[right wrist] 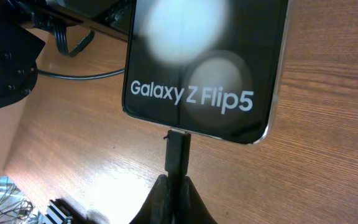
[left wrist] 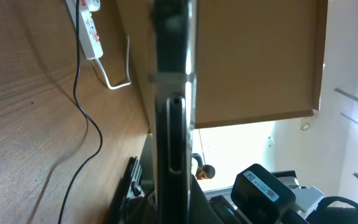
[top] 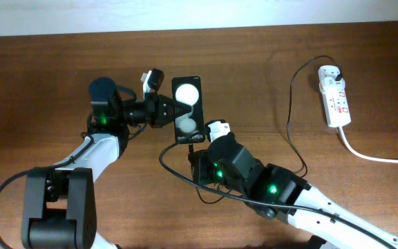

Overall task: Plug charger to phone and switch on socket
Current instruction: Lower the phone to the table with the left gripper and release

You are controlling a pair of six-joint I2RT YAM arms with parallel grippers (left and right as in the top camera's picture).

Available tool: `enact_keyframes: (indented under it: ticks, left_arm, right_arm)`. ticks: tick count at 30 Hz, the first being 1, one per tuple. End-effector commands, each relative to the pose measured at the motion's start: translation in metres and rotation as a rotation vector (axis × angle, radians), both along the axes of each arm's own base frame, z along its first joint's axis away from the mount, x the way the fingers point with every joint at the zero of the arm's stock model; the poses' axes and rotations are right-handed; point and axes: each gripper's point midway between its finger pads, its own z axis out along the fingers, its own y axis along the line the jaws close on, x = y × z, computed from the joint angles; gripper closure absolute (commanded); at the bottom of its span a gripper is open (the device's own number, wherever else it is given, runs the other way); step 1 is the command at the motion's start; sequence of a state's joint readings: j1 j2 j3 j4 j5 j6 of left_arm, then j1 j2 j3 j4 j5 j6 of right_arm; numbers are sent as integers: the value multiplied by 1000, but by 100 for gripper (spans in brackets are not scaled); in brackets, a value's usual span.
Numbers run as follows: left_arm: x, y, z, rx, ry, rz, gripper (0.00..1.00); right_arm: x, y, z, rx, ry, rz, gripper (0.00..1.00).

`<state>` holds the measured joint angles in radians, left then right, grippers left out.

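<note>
Next, my left gripper lets go of the phone, flat on the wood (top: 193, 133) just past the loop of the charger cable.
The phone (top: 187, 109) is a flat black smartphone with two white patches, lettered "Galaxy Z Flip5" in the right wrist view (right wrist: 204, 62). My left gripper (top: 166, 108) is shut on its left edge; the left wrist view shows the phone edge-on (left wrist: 173, 112) between the fingers. My right gripper (top: 197, 144) is shut on the charger's connector tip (right wrist: 178, 152), whose end meets the phone's bottom edge. The black charger cable (top: 292, 124) runs right to a black plug in the white socket strip (top: 334, 97), which also shows in the left wrist view (left wrist: 91, 34).
The socket's thick white cord (top: 378, 158) runs off to the right edge. The charger cable loops on the wood under my right arm (top: 185, 173). The table's far edge meets a white wall (top: 199, 14).
</note>
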<state>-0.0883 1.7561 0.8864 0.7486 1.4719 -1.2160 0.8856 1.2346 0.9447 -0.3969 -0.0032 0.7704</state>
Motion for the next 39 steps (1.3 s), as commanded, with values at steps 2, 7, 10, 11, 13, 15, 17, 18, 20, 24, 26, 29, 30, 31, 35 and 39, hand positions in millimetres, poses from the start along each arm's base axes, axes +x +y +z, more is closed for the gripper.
enact_keyframes:
  ticks: [2,7,10,11,13,15,17,18,20,24,26,29,30,31,35,39]
  left_arm:
    - [-9,-1,8,-10,-48,-65,100]
    - [-16,-1,8,-14,-55,-104,100]
    - [-15,-1,8,-17,-143,-99,100]
    - [-13,-1,8,-16,-165,-89,100]
    - [-3,-2,7,-6,-170,-31,100]
    - [6,-16,5,10,-172,33,100]
    - [10,-43,3,28,-208,80,100]
    - [11,-53,1,40,-233,100,100]
    - [20,-73,-31,160,-179,203,100]
    - [18,-69,-117,577,-196,302,100]
    - [17,-46,-140,750,-225,288,100]
    - [31,-22,-146,768,-193,314,97]
    - [33,-18,-154,718,-138,283,98]
    - [35,-16,-160,647,-83,240,97]
    - [27,-7,-197,543,88,157,85]
    - [27,6,-221,648,139,198,43]
  right_arm:
    - [10,11,19,36,-113,32,96]
    - [25,2,25,54,-130,5,95]
    - [9,2,25,64,-85,64,80]
    - [2,-6,26,51,-71,65,76]
    - [-14,-24,39,51,-73,64,68]
    - [-30,-49,62,70,-116,39,60]
    - [-43,-82,80,66,-169,-22,54]
    - [-49,-98,84,57,-189,-52,52]
    - [-66,-132,83,21,-202,-100,49]
    - [-87,-155,61,-59,-136,-92,49]
    - [-87,-155,61,-60,-136,-92,46]
    - [-87,-155,61,-59,-135,-93,45]
    - [-87,-155,61,-58,-134,-95,45]
    - [-87,-155,61,-58,-133,-94,45]
    - [-87,-155,61,-59,-132,-94,45]
    - [-88,-156,58,-70,-125,-94,44]
